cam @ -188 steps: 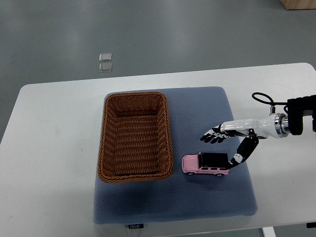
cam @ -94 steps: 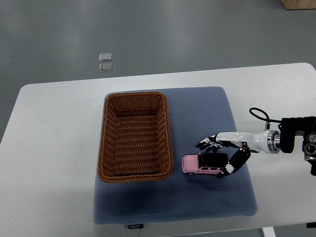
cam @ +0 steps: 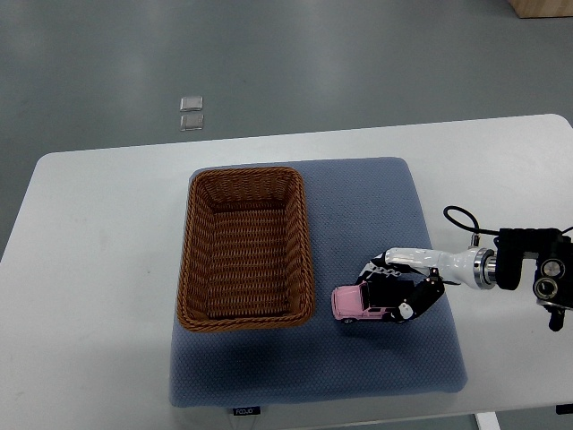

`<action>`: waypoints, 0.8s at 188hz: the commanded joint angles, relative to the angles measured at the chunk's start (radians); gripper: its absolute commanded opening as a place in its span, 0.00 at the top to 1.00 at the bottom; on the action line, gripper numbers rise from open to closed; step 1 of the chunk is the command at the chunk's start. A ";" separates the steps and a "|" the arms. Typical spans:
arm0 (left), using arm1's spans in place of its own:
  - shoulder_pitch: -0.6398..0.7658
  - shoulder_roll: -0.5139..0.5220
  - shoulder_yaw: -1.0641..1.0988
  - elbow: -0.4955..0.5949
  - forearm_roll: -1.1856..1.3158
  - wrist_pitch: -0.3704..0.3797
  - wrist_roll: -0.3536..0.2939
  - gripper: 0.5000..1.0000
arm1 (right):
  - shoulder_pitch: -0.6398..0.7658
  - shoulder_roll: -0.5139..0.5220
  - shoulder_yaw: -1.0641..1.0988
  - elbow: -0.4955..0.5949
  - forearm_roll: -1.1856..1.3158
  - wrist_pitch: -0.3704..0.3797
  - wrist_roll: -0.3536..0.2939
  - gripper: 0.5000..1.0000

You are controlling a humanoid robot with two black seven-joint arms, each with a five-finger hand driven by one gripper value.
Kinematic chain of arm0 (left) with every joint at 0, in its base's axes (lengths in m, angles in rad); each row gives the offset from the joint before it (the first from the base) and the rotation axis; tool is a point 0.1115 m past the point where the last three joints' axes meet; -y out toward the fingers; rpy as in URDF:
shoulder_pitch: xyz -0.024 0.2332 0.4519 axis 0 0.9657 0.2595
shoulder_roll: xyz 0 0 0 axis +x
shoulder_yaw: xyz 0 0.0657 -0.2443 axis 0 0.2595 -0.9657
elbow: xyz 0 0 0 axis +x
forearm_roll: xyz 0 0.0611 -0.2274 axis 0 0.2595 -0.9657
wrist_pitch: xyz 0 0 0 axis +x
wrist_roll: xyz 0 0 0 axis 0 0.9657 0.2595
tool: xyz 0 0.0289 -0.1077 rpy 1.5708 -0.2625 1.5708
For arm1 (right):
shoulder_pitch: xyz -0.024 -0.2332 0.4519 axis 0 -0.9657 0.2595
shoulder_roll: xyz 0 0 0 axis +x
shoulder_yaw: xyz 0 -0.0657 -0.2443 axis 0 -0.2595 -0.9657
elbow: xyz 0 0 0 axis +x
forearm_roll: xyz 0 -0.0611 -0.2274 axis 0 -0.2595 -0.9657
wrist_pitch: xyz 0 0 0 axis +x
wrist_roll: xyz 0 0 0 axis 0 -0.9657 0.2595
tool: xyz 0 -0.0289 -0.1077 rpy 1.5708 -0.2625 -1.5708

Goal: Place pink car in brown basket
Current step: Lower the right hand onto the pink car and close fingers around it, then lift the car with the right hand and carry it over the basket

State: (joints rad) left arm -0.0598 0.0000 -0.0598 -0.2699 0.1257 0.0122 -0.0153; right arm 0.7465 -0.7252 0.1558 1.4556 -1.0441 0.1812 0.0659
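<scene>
My right gripper is going to let go of the pink car a few centimetres above the middle of the brown basket's bottom (cam: pixel 243 250). The car still rests on the blue-grey mat.
The pink car (cam: pixel 353 305), pink with a black roof, lies on the blue-grey mat (cam: pixel 358 367) just right of the brown wicker basket (cam: pixel 245 245). My right hand (cam: pixel 394 288) comes in from the right edge and sits low over the car's rear half, fingers on its far side and thumb on its near side, closing around it. The car still rests on the mat. The basket holds nothing. The left arm does not show.
The mat lies on a white table (cam: pixel 98 260). Two small clear squares (cam: pixel 191 114) lie on the grey floor beyond the table's far edge. A black cable (cam: pixel 461 224) loops by my right wrist.
My right hand has dropped down and moved toward me onto the car, and its fingers have closed around the car's rear. The car has shifted slightly.
</scene>
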 commanded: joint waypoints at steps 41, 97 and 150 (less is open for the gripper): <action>0.000 0.000 0.002 0.000 0.000 0.000 0.000 0.00 | 0.025 -0.042 0.014 -0.004 -0.014 0.003 0.034 1.00; 0.000 0.000 0.000 -0.002 0.002 0.000 0.000 0.00 | 0.191 -0.145 0.073 0.020 0.009 0.069 0.034 1.00; 0.000 0.000 0.000 -0.002 0.002 0.000 0.000 0.00 | 0.415 0.003 0.013 -0.064 0.111 0.093 0.025 1.00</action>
State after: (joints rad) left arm -0.0598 0.0000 -0.0599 -0.2712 0.1274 0.0123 -0.0153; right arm 1.0856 -0.8216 0.2104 1.4492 -0.9574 0.2697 0.0938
